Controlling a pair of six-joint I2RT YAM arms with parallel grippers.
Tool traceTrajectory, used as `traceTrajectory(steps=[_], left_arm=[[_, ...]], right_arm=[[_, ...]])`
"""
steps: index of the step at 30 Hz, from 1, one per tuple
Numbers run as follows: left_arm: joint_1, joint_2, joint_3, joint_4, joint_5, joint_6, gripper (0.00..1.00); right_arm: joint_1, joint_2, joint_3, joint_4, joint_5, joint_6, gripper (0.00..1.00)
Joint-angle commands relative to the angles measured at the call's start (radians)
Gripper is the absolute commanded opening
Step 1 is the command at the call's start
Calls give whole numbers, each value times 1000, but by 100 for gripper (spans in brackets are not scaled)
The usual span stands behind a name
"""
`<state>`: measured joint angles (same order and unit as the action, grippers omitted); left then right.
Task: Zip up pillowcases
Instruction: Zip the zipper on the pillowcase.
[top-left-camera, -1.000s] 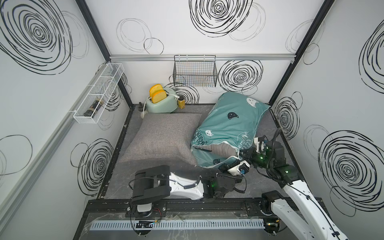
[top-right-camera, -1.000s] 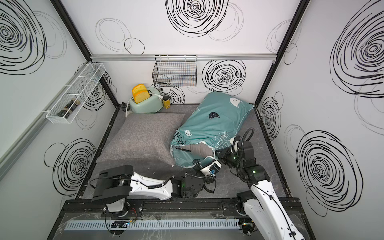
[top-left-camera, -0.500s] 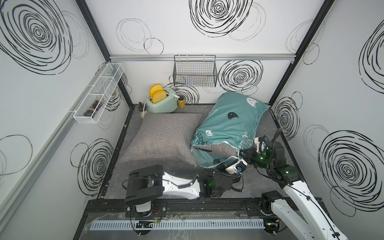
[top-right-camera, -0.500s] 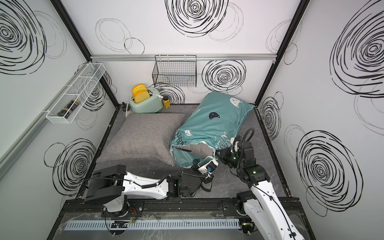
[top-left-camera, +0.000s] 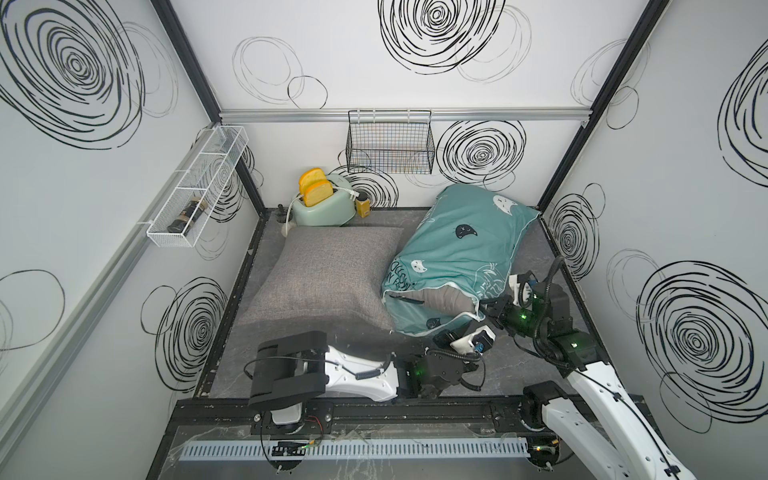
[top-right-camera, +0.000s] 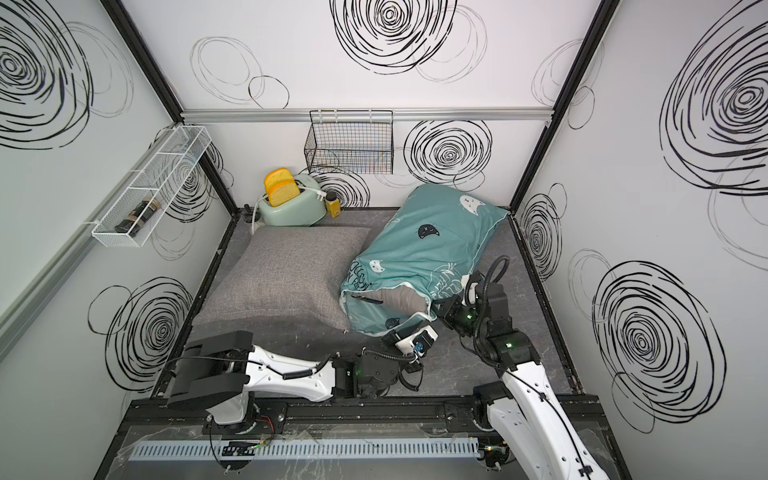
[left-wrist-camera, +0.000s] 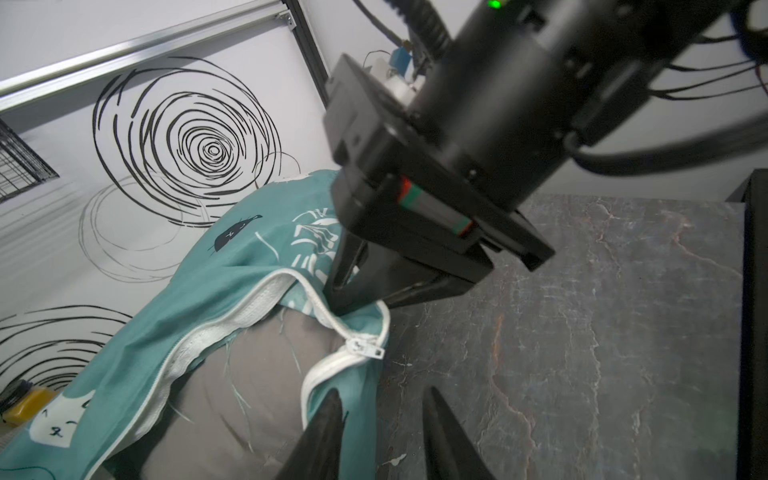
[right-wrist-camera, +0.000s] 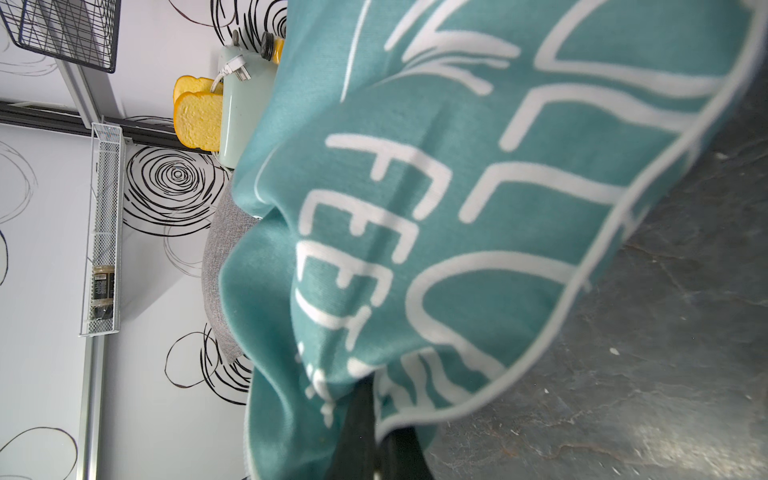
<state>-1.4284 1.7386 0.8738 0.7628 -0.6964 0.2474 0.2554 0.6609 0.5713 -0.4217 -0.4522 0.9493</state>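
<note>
The white zipper slider sits past the left gripper's open fingers, with teal fabric in the gap, so the left gripper should move in and pinch the slider's tab (left-wrist-camera: 372, 351).
The teal cat-print pillowcase (top-left-camera: 453, 249) (top-right-camera: 415, 249) lies at the right, its near end unzipped, with a grey inner pillow (top-left-camera: 440, 299) showing. The white zipper slider (left-wrist-camera: 365, 348) sits at the opening's corner. My left gripper (left-wrist-camera: 382, 415) (top-left-camera: 446, 334) is open just below that corner. Teal fabric lies against one finger and partly in the gap. My right gripper (right-wrist-camera: 376, 419) (top-right-camera: 436, 309) is shut on the teal pillowcase's piped edge beside the corner (left-wrist-camera: 353, 305). The grey woven pillowcase (top-left-camera: 328, 282) (top-right-camera: 282, 278) lies flat at the left, and neither gripper touches it.
A mint toaster with bread slices (top-left-camera: 322, 203) and a small yellow jar (top-left-camera: 365, 208) stand at the back wall. A black wire basket (top-left-camera: 390, 145) hangs above them. On the left wall hangs a white wire shelf (top-left-camera: 195, 191). Dark floor (left-wrist-camera: 582, 332) lies bare beside the corner.
My left gripper's jaws have opened from shut, staying at the teal pillowcase's near corner. The right gripper keeps its hold and has not moved.
</note>
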Motion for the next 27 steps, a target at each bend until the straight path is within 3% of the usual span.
traceTrajectory(steps=[1, 11, 27], left_arm=[[1, 36, 26, 92, -49, 72, 41], [19, 76, 91, 104, -101, 89, 42], [31, 46, 66, 77, -89, 76, 26]], right_arm=[[8, -16, 10, 33, -9, 1, 0], [8, -6, 1, 53, -23, 4, 0], [8, 0, 6, 53, -16, -3, 0]])
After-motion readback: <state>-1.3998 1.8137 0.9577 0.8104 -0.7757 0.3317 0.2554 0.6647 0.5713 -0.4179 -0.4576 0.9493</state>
